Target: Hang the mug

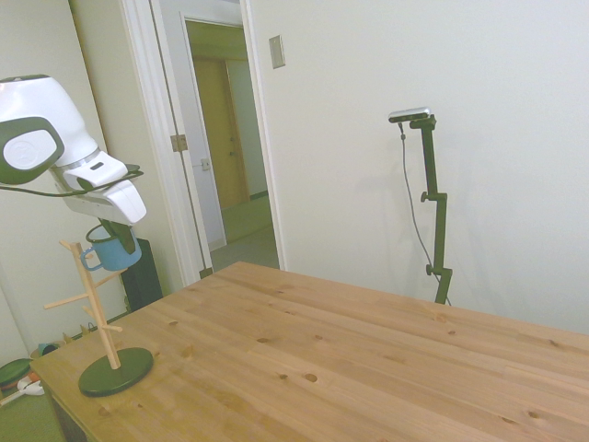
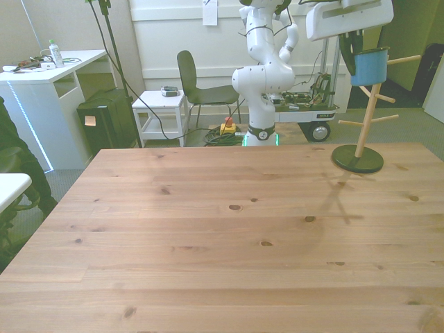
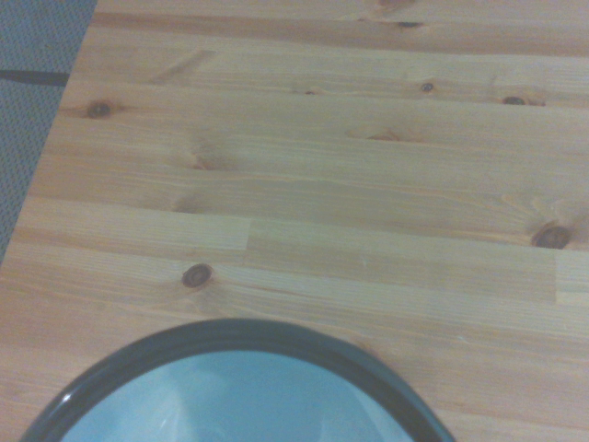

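My gripper will release the light-blue mug, now hanging beside the tree's pole, under a top peg of the wooden mug tree [image 1: 98, 284], so that it is left with its handle hooked there.
The light-blue mug [image 1: 117, 250] hangs in the air at the top of a wooden mug tree [image 1: 103, 322] with a dark green round base, at the table's corner. My gripper [image 1: 117, 237] comes down from above and is shut on the mug's rim. The loop handle points toward the tree's top pegs; I cannot tell whether it touches one. In the front view the mug [image 2: 370, 66] sits beside the tree's pole [image 2: 365, 118], just under the gripper [image 2: 356, 50]. The wrist view shows the mug's dark rim and pale inside [image 3: 230, 401] over the table boards.
The wooden table [image 2: 208, 229] stretches wide in front of the mug tree. Behind it stand the arm's base [image 2: 260, 132], a dark chair [image 2: 198, 87], a small white cart [image 2: 161, 111] and a black cabinet [image 2: 104, 128]. A person's dark sleeve [image 2: 8, 156] shows at the front view's left edge.
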`<action>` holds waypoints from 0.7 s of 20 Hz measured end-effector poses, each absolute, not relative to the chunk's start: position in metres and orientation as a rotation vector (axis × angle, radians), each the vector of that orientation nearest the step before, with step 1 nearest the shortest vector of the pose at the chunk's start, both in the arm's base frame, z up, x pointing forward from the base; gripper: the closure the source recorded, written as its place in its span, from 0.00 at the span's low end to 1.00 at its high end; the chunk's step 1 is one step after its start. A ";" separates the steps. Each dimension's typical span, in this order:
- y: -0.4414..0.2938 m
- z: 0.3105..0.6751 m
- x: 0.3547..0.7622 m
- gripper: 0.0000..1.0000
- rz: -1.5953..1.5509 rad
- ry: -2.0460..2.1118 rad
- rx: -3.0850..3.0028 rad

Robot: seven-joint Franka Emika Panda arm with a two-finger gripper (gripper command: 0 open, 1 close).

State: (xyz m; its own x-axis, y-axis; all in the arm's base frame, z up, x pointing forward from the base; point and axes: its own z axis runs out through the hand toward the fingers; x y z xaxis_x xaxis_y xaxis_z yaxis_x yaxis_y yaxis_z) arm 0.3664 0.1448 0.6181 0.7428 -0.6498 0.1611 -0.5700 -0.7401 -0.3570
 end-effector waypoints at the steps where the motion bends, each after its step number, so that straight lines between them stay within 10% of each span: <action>1: 0.148 0.617 0.369 1.00 -0.395 0.953 -2.657; 14: 0.175 0.595 0.384 1.00 -0.278 0.920 -2.669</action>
